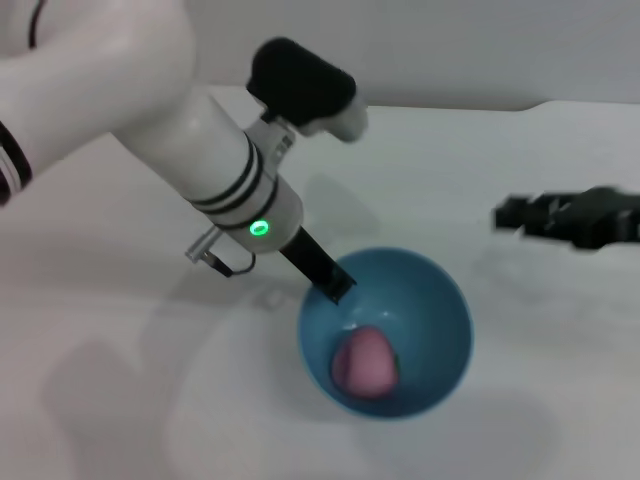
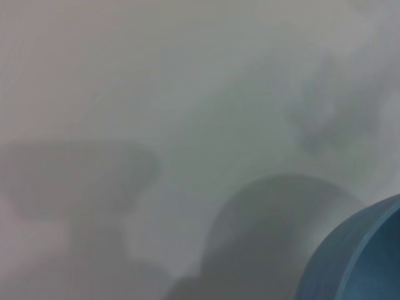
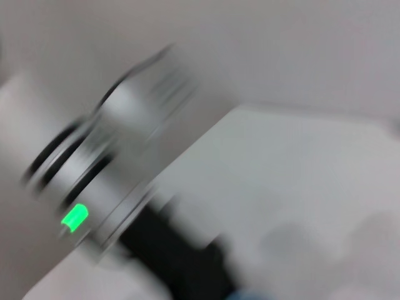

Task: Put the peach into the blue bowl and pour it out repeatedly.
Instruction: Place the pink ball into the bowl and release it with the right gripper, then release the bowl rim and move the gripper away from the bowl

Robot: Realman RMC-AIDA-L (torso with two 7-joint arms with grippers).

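My left gripper needs to let go of the blue bowl on the white table (image 1: 396, 355) just under it, a little farther from the wall.
The blue bowl (image 1: 420, 300) is held tilted just above the white table near the middle of the head view. The pinkish peach (image 1: 365, 362) lies inside it, at the bottom. My left gripper (image 1: 332, 280) reaches down from the upper left, and its black fingers clamp the bowl's far-left rim. A part of the bowl's outer wall (image 2: 350, 262) shows in the left wrist view. My right gripper (image 1: 570, 218) hovers at the far right, apart from the bowl and blurred.
The white table (image 1: 520, 420) runs in every direction, with its back edge at a grey wall (image 1: 450, 50). The left arm (image 3: 125, 144), with a green light, fills the right wrist view.
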